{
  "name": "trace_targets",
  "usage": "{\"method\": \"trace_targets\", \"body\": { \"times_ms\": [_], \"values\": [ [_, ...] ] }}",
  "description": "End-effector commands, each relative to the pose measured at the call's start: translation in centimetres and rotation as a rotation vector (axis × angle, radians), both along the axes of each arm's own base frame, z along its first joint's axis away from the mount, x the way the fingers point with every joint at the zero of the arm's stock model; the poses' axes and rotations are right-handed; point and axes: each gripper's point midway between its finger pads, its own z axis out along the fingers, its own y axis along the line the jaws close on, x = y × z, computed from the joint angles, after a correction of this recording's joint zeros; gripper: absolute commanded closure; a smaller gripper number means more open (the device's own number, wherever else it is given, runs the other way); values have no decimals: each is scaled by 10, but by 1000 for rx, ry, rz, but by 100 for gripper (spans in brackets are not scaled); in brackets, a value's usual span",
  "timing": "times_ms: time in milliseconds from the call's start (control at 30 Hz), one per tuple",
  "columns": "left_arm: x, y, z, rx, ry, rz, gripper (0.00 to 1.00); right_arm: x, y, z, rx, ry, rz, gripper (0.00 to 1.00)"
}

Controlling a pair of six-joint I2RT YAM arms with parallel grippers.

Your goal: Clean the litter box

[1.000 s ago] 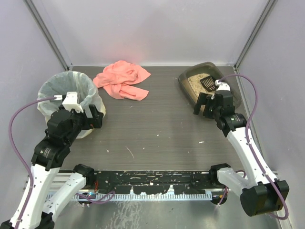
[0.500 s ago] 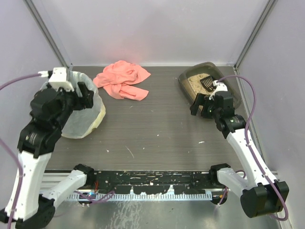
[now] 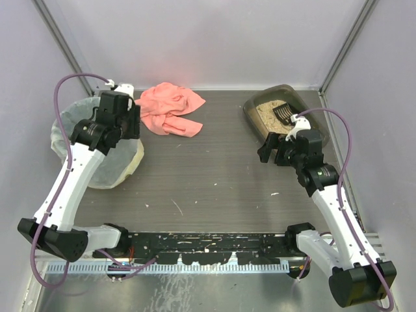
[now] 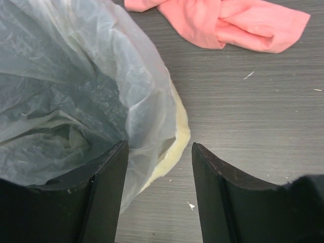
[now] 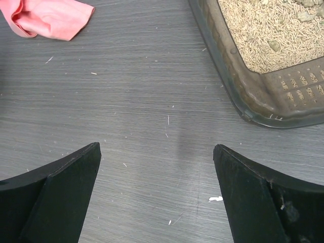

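Note:
The litter box's rim on the long side (image 3: 255, 128) (image 5: 208, 36) facing the pink cloth is the next place my right gripper needs to go to and close on.
The litter box (image 3: 257, 104), a dark brown tray of tan litter, sits at the back right with a black slotted scoop (image 3: 284, 114) lying in it. Its near corner shows in the right wrist view (image 5: 253, 96). My right gripper (image 3: 272, 155) (image 5: 157, 152) is open wide and empty, over bare table just left of and nearer than the box's front corner. My left gripper (image 3: 130, 123) (image 4: 158, 152) is open and empty, above the right rim of the round bin (image 3: 97, 169) lined with a white bag (image 4: 76, 76). One finger is over the bag, the other over the table.
A crumpled pink cloth (image 3: 166, 107) lies at the back centre, between bin and litter box; it shows in both wrist views (image 4: 228, 20) (image 5: 45, 17). Grey walls close in the table on three sides. Small white specks dot the wood-grain table.
My left arm has swung from the bin's near side up and back to over its right rim. My right gripper has edged slightly left, away from the litter box.

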Motion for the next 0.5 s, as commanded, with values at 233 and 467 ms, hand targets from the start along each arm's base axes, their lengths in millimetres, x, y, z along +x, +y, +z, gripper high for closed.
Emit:
{"method": "trace_targets", "body": {
  "times_ms": [233,467],
  "values": [
    [6,22,26,27,-71,61,39,-4,7,14,28,-56,46,2],
    [16,19,-4,15,49,45,54,-7,9,16,43,-63,57,2]
  ]
}}
